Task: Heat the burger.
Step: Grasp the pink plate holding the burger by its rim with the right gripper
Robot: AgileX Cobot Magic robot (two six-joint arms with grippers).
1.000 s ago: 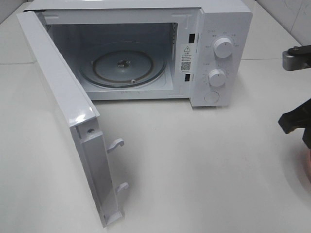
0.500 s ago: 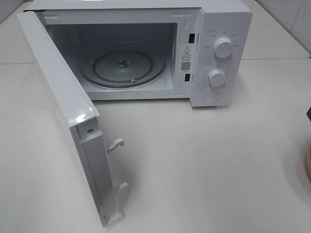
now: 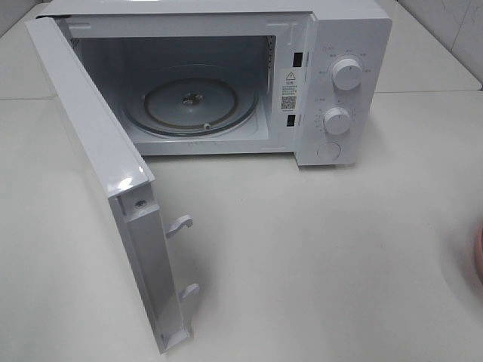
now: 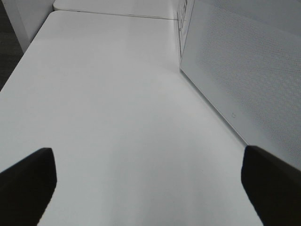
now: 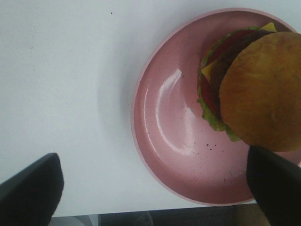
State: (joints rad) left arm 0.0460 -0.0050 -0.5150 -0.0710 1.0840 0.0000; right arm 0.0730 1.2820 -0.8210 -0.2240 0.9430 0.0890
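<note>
The pink plate carries the burger, so my right gripper will close on the pink plate's rim (image 3: 478, 253) (image 5: 133, 117), on the side toward the open microwave door.
The burger (image 5: 263, 89), with a golden-brown bun over patty, cheese, tomato and lettuce, sits on a pink plate (image 5: 164, 127) in the right wrist view. My right gripper (image 5: 153, 188) hovers above the plate, open, its fingers (image 5: 30, 188) spread wide and holding nothing. One dark fingertip lies close beside the bun. In the exterior high view only a sliver of the plate (image 3: 479, 253) shows at the right edge, and neither arm appears. My left gripper (image 4: 150, 197) is open over bare table beside the microwave door (image 4: 244, 70).
The white microwave (image 3: 339, 83) stands at the back with its door (image 3: 106, 181) swung fully open to the left. Its glass turntable (image 3: 189, 102) is bare. Two latch hooks (image 3: 181, 224) stick out from the door's edge. The table edge runs just past the plate.
My right arm, visible at the right edge of the exterior high view a second ago, has moved out of that view. The microwave and its door have not moved.
</note>
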